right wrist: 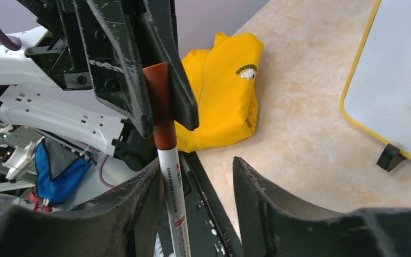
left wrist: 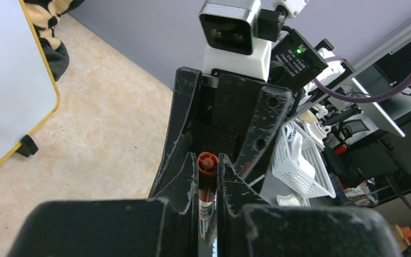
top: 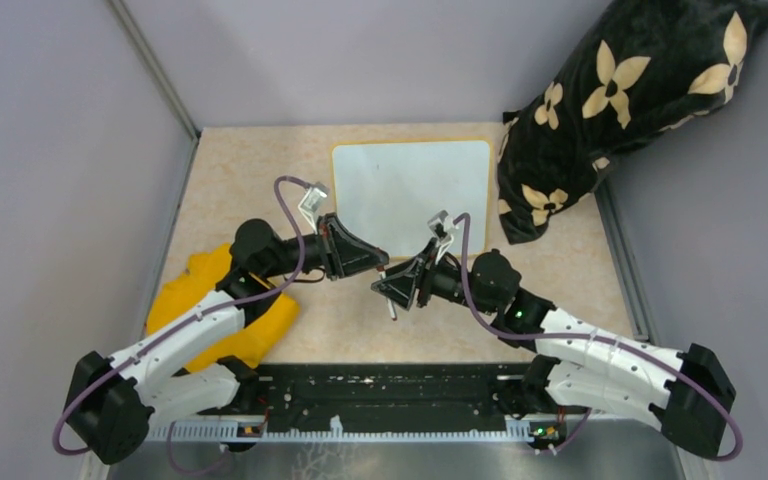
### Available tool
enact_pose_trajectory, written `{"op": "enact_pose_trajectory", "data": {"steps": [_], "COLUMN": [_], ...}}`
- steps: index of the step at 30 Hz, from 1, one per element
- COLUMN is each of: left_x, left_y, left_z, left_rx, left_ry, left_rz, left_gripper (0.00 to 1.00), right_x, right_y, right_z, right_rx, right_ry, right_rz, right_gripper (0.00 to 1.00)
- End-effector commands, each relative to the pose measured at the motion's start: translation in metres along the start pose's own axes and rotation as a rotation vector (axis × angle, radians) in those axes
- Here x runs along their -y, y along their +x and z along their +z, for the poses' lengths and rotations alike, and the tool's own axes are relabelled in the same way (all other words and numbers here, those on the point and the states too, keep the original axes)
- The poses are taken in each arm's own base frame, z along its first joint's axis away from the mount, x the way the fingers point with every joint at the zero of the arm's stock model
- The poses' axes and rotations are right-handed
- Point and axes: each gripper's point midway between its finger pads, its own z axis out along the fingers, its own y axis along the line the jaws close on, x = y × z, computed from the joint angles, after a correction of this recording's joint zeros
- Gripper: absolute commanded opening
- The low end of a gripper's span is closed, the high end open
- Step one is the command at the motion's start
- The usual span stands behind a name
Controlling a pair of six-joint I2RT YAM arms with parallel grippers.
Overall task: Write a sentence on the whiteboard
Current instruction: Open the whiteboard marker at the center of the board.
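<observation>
Next, my left gripper lets go of the red-brown cap on the beige tabletop (top: 353,308) between the whiteboard's near corner and the yellow cloth.
The whiteboard (top: 410,195) lies at the back middle of the table, white with a thin yellow frame. Its face is blank and no sentence shows on it. Its edge also shows in the left wrist view (left wrist: 10,80) and the right wrist view (right wrist: 401,80). My left gripper (left wrist: 208,163) is shut on the red-brown cap (right wrist: 158,101) of a white marker (right wrist: 172,187), in front of the board. My right gripper (right wrist: 195,160) is open around the marker's white body, which rests against one finger (right wrist: 134,203). The two grippers meet tip to tip (top: 385,275).
A folded yellow cloth (top: 220,300) lies at the near left. A black pillow with cream flowers (top: 630,90) leans at the back right, next to the board. The board's black foot (right wrist: 388,157) stands on the beige tabletop. Grey walls close in the sides.
</observation>
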Motion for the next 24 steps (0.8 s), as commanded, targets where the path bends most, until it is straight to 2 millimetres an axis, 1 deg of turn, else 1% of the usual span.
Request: {"op": "enact_pose_trajectory", "data": {"steps": [1, 5, 6, 13, 17, 24], "left_x": [0.013, 0.021, 0.021, 0.029, 0.024, 0.015], "left_y": [-0.006, -0.013, -0.016, -0.043, -0.054, -0.065], "left_z": [-0.003, -0.005, -0.005, -0.005, -0.007, -0.013], "left_rx": [0.032, 0.068, 0.082, 0.175, 0.217, 0.283], "left_ry": [0.037, 0.059, 0.055, 0.032, -0.018, -0.091], "left_rz": [0.018, 0.025, 0.02, 0.059, 0.082, 0.1], "left_gripper": [0.0, 0.0, 0.0, 0.0, 0.0, 0.0], "right_x": [-0.027, -0.027, -0.025, -0.013, -0.01, -0.009], "right_y": [-0.025, -0.018, -0.016, -0.001, 0.0, 0.004], "right_z": [0.005, 0.003, 0.002, -0.008, -0.015, -0.021], "right_rx": [0.061, 0.041, 0.035, 0.003, 0.009, 0.004], "right_ry": [-0.098, -0.104, -0.097, -0.047, -0.031, -0.022], "right_rz": [0.01, 0.01, 0.012, 0.022, 0.024, 0.033], "right_gripper": [0.39, 0.05, 0.0, 0.0, 0.0, 0.0]}}
